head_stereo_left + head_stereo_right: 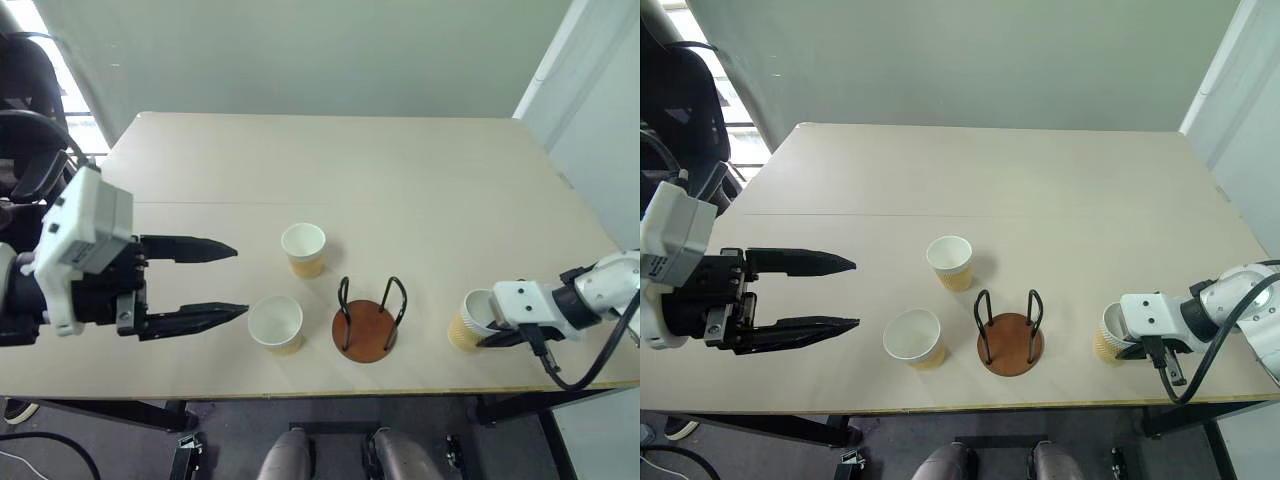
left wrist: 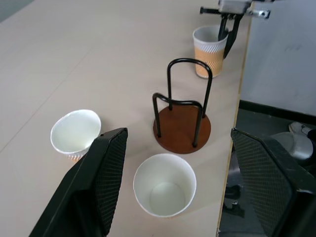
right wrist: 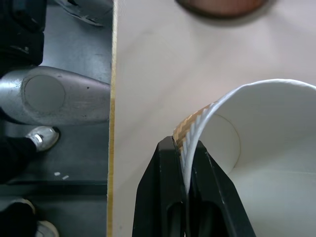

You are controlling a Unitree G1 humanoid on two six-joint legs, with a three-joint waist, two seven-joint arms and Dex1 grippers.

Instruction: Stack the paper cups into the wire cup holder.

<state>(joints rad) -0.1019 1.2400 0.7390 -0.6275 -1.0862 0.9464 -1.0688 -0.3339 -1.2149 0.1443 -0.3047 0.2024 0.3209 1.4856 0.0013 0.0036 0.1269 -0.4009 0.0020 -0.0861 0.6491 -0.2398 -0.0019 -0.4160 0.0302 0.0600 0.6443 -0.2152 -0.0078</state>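
Observation:
Next, my right gripper lets go of the paper cup on the reddish-brown disc (image 1: 369,334) between the black wire loops.
The wire cup holder (image 1: 367,327), a reddish-brown disc with two black wire loops, stands near the table's front edge and holds nothing. Two paper cups stand upright left of it: one (image 1: 304,249) farther back, one (image 1: 276,323) near the front. A third paper cup (image 1: 470,319) stands right of the holder; my right gripper (image 1: 490,333) is shut on its rim, one finger inside the wall and one outside (image 3: 183,163). My left gripper (image 1: 228,283) hangs open above the table's left side, pointing toward the two cups, holding nothing.
The tan table (image 1: 330,170) is bare toward the back. Its front edge (image 1: 330,393) runs just below the holder and cups. A white wall panel (image 1: 590,90) stands beyond the table's right side, and dark equipment (image 1: 30,110) sits at the far left.

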